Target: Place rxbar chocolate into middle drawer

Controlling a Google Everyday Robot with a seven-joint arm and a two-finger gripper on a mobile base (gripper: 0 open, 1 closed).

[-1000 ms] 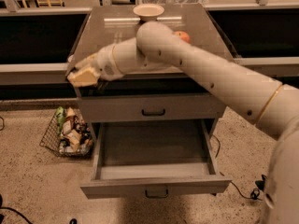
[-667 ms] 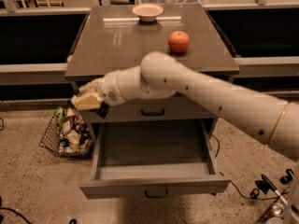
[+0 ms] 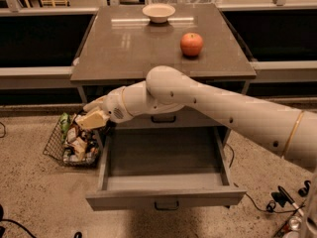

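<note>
The robot's gripper should release the rxbar chocolate near the centre of the open middle drawer's bottom [image 3: 177, 166], slightly toward the drawer's front.
The middle drawer [image 3: 166, 182] is pulled wide open below the grey cabinet, and its grey box interior holds nothing that I can see. My gripper [image 3: 93, 118] is at the end of the white arm, just above and outside the drawer's back left corner, next to the cabinet's left side. The rxbar chocolate is in my gripper, its dark wrapper partly visible; no other wrapper is visible in the drawer or on the cabinet top.
A red apple [image 3: 191, 44] and a pale bowl [image 3: 158, 12] sit on the cabinet top [image 3: 124, 53]. A wire basket of snack packs [image 3: 74, 142] stands on the floor left of the drawer. Cables [image 3: 280, 198] lie on the floor at right.
My arm has come down and forward: the gripper dropped from the cabinet top's left edge to the level of the open drawer's left side.
</note>
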